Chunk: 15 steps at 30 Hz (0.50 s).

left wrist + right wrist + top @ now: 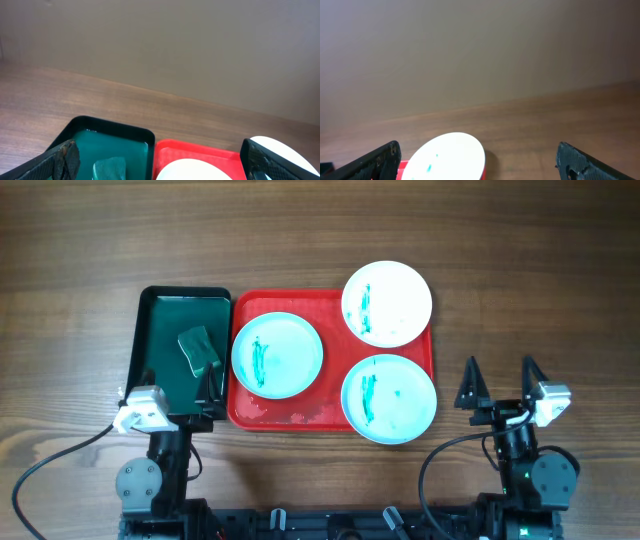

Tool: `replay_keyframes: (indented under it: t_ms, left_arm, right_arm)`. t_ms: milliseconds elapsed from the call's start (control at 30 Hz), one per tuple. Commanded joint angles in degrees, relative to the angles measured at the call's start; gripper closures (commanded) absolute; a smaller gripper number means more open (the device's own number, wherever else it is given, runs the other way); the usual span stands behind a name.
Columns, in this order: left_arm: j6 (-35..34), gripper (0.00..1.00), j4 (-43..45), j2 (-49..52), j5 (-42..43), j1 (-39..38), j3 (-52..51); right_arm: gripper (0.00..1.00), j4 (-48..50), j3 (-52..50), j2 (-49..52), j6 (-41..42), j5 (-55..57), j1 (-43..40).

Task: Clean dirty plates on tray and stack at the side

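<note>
Next, my left gripper moves to the teal sponge's middle (202, 351) (110, 173) on the dark green tray and closes there, because the plates need wiping.
Three round white plates with teal smears rest on the red tray (300, 406): one at the left (277, 355), one at the far right (387, 303) overhanging the rim, one at the near right (389, 398) overhanging the front corner. My left gripper (183, 387) is open over the near end of the dark green tray, holding nothing. My right gripper (501, 383) is open and empty over bare table, right of the red tray. The left wrist view shows the red tray (200, 152) and a plate (195, 171). The right wrist view shows a plate (447, 155).
A dark green tray (165, 330) lies left of the red tray and holds a teal sponge (198, 348), also in the left wrist view (110, 167). Wooden table surrounds both trays, with bare wood to the right and far side.
</note>
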Motion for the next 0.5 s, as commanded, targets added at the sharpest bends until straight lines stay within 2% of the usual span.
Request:
replay_keyframes:
  t_ms: [0,267,467]
  left_arm:
    - [1.2,0.00,-3.0,1.2,0.9,0.5,3.5]
    - [1.2,0.00,-6.2,6.0,0.9,0.5,8.3]
    - [1.2,0.00,-13.4,15.3,0.9,0.5,17.4]
  right_arm:
    - [0.00,1.8,1.7,0.1,-1.0,-4.9,0.3]
    - [0.00,1.4,2.5,0.3,-1.4,-6.0,0.3]
    - [0.00,-1.8,7.9,5.7,-2.8,-7.3,0.3]
